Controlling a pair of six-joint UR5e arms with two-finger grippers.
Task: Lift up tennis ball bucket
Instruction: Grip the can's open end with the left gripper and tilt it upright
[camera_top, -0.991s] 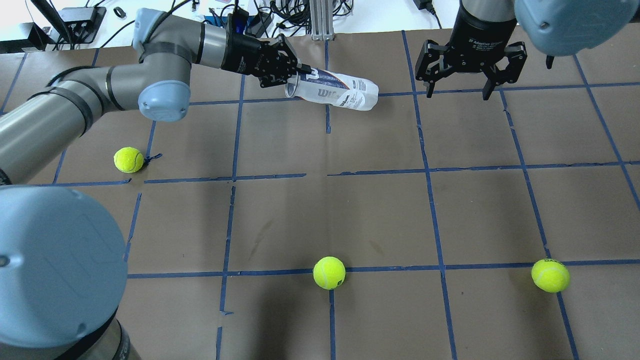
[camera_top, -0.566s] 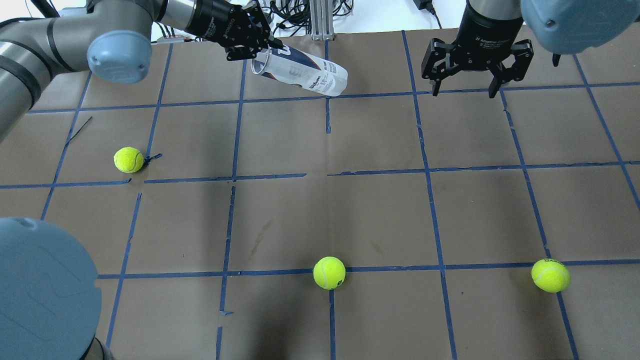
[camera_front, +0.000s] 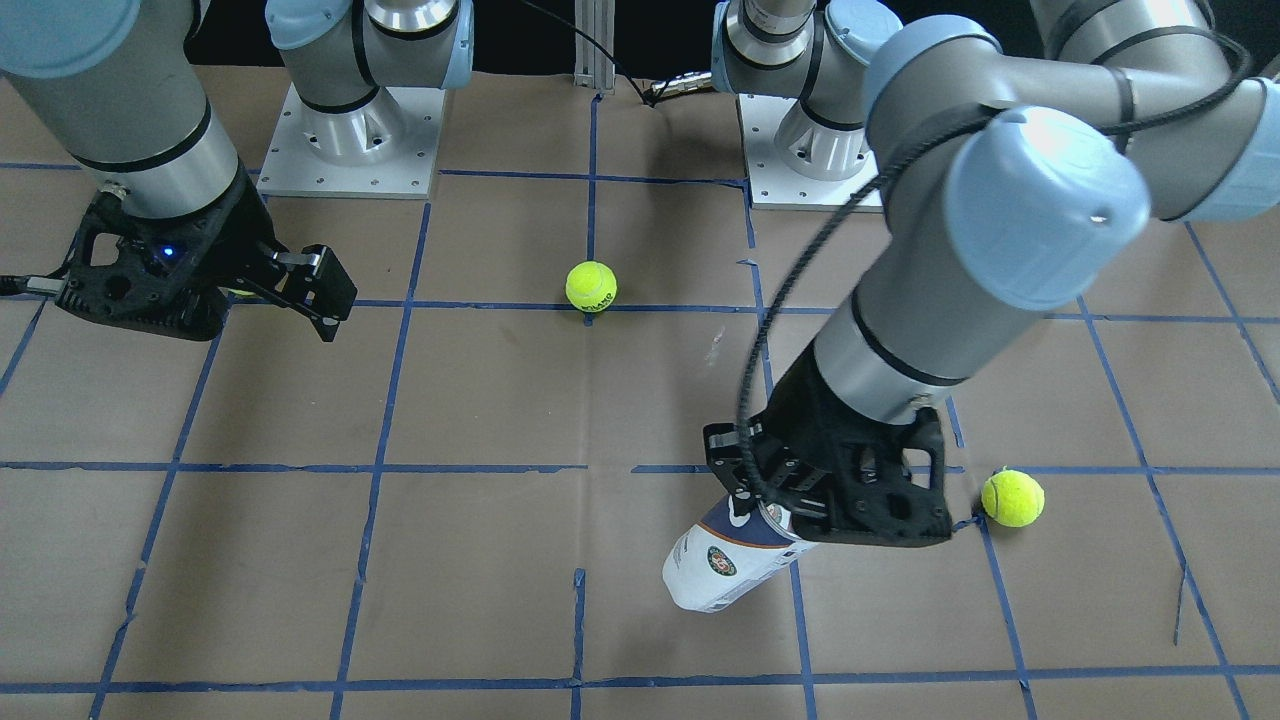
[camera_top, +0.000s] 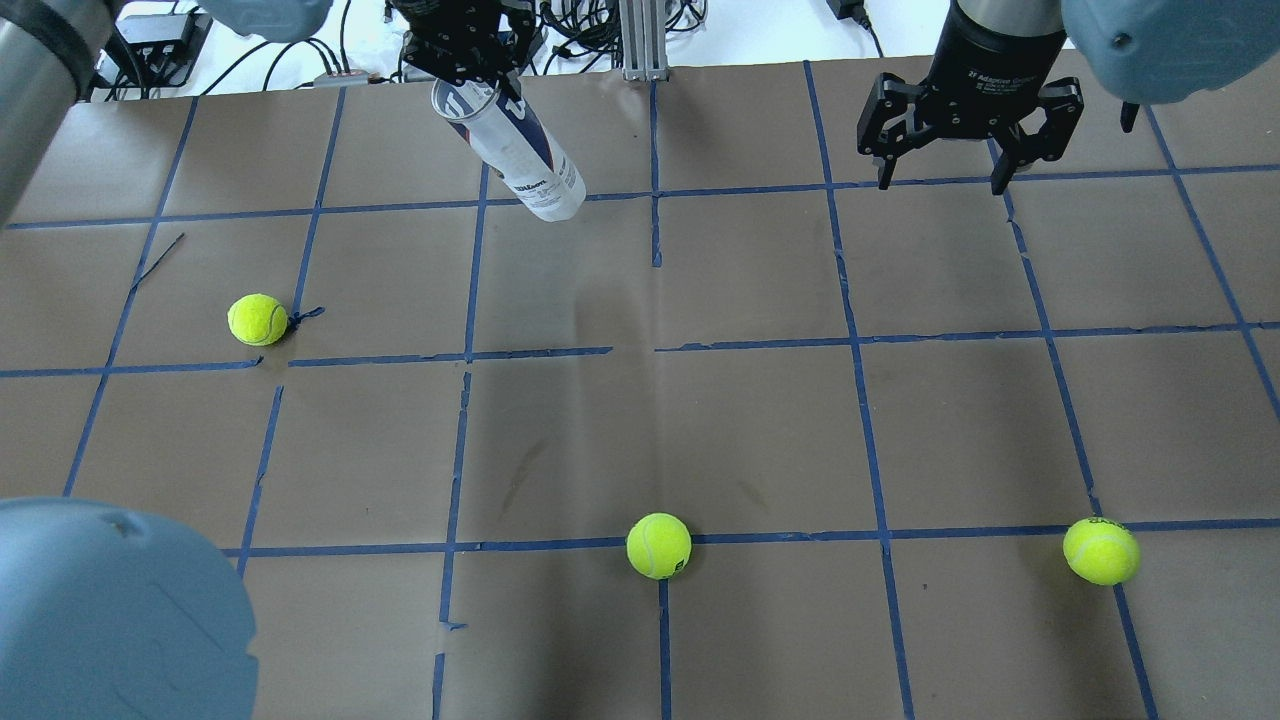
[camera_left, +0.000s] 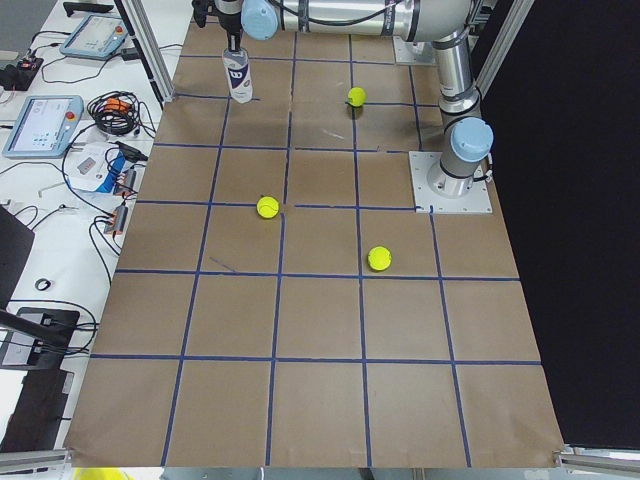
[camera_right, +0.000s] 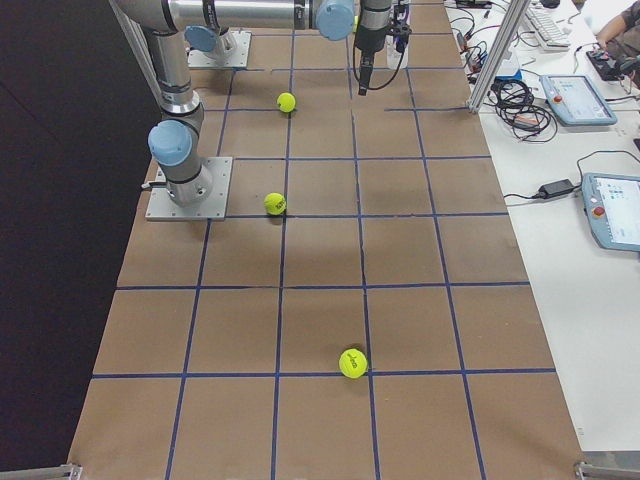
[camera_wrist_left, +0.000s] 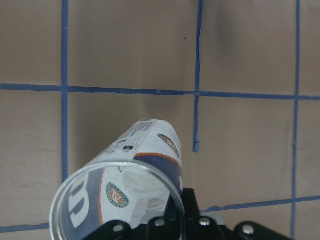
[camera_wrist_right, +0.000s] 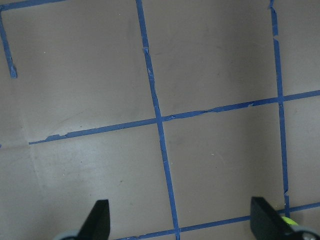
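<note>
Next, my left gripper releases the tennis ball bucket on the paper (camera_front: 693, 592) (camera_wrist_left: 130, 137) between the short tape end and the long tape line.
The tennis ball bucket (camera_top: 520, 155) is a clear tube with a white-and-navy label. It hangs steeply tilted, closed end down, over the far left-centre of the table. My left gripper (camera_top: 470, 75) is shut on its open rim. The bucket also shows in the front view (camera_front: 722, 562) under the left gripper (camera_front: 790, 512), and in the left wrist view (camera_wrist_left: 131, 176), where it is empty. My right gripper (camera_top: 945, 178) is open and empty above the far right of the table. Its fingertips (camera_wrist_right: 100, 216) show over bare paper.
Five yellow-green tennis balls lie on the brown paper: one at the left (camera_top: 257, 319), one front left, one front centre (camera_top: 658, 545), one front right (camera_top: 1100, 550), one at the right. Cables and boxes (camera_top: 150, 45) lie past the table's far edge. Blue tape lines grid the table (camera_top: 760, 440).
My left gripper has risen and swung left toward the far edge with the bucket. The bucket turned from nearly lying flat to steeply upright. My right gripper drifted slightly right.
</note>
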